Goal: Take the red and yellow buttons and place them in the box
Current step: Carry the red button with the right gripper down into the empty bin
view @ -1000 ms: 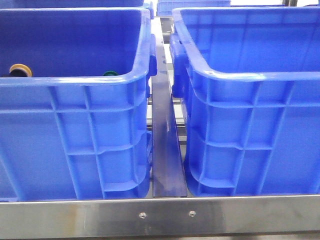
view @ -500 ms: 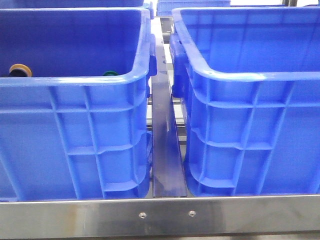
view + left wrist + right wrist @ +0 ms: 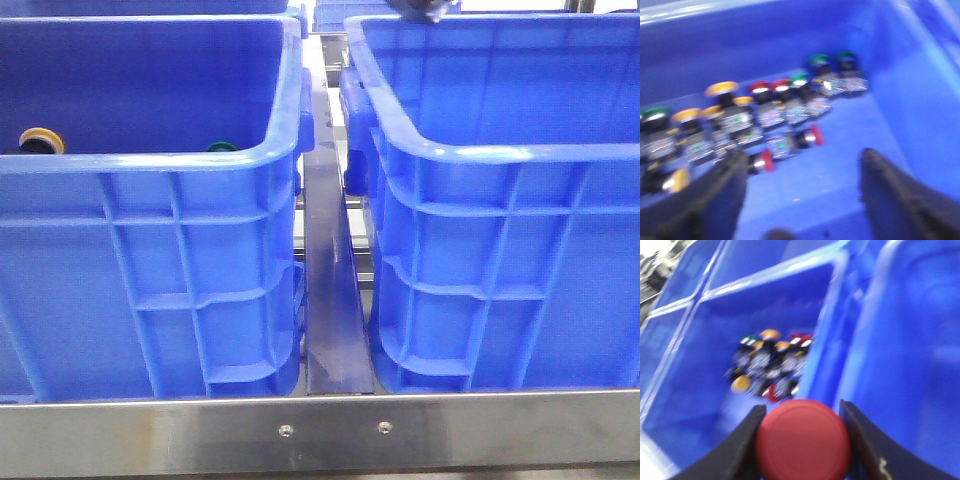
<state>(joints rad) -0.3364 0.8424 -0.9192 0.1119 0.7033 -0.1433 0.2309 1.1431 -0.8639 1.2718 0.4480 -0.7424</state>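
Observation:
I need to release the dark-red button from my right gripper so that it rests on the bottom of the empty blue crate [image 3: 527, 132], behind the crate's front rim.
The left blue crate [image 3: 150, 160] holds a pile of push buttons; a yellow cap [image 3: 40, 139] shows over its rim. The right blue crate, the box [image 3: 500, 152], shows no buttons inside. My right gripper [image 3: 802, 440] is shut on a dark-red button [image 3: 803, 439], high over the wall between the crates; a dark part of it [image 3: 425, 9] shows at the top of the front view. My left gripper [image 3: 800, 192] is open and empty above the left crate, well clear of the buttons [image 3: 767, 161] on its floor. Yellow caps [image 3: 721, 89] lie in the pile.
Green-capped buttons [image 3: 817, 61] lie at the pile's end near the crate wall [image 3: 920, 100]. A metal rail [image 3: 330, 300] runs between the crates and a steel bar [image 3: 320, 430] crosses the front. More blue crates [image 3: 380, 12] stand behind.
A dark part of my right gripper has come into the top of the front view above the right crate. The crates and buttons have not moved.

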